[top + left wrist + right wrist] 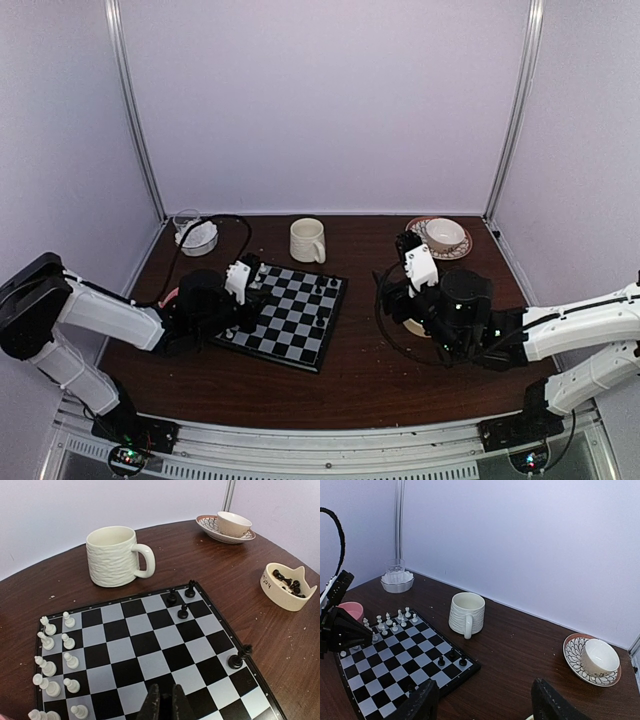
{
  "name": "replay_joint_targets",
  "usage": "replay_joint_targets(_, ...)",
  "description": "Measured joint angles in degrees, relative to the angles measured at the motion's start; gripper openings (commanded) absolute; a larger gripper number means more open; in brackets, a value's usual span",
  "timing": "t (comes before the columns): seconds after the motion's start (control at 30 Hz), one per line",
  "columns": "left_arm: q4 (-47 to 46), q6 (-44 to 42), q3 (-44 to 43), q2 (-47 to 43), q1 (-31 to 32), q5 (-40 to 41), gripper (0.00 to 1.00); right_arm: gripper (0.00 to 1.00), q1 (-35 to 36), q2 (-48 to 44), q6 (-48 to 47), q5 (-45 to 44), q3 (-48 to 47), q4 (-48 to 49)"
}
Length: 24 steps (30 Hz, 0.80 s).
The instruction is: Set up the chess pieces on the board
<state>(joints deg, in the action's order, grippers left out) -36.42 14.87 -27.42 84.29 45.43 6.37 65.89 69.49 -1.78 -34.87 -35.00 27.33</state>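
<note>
Next, my left gripper releases the black piece on the grey square (293, 313) (184, 681), which is a light square inward of the lone edge piece.
The board (300, 318) lies left of centre on the table. In the left wrist view (150, 650), several white pieces (55, 655) stand in two columns along its left side. Three black pieces (183, 611) stand at the far right corner and one more (239, 657) stands at the right edge. My left gripper (163, 705) hangs low over the board's near middle, its fingers nearly together with a black piece held between them. My right gripper (485, 707) is open and empty, above the table right of the board. More black pieces lie in a cream bowl (287, 585).
A white ribbed mug (307, 240) stands just behind the board. A cup on a patterned saucer (440, 237) is at the back right. A clear glass dish (195, 235) is at the back left. A pink bowl (350, 610) sits left of the board by my left arm.
</note>
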Motion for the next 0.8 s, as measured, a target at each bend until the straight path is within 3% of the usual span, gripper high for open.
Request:
replay_joint_targets(0.5, -5.27, -1.05, -13.6, 18.43, 0.02, -4.09, 0.0, 0.66, -0.13, 1.25, -0.2, -0.13, 0.15, 0.85)
replay_joint_targets(0.8, -5.29, -1.09, -14.95, 21.14, 0.31, -4.92, 0.0, 0.66, -0.39, 1.53, -0.15, -0.13, 0.17, 0.87)
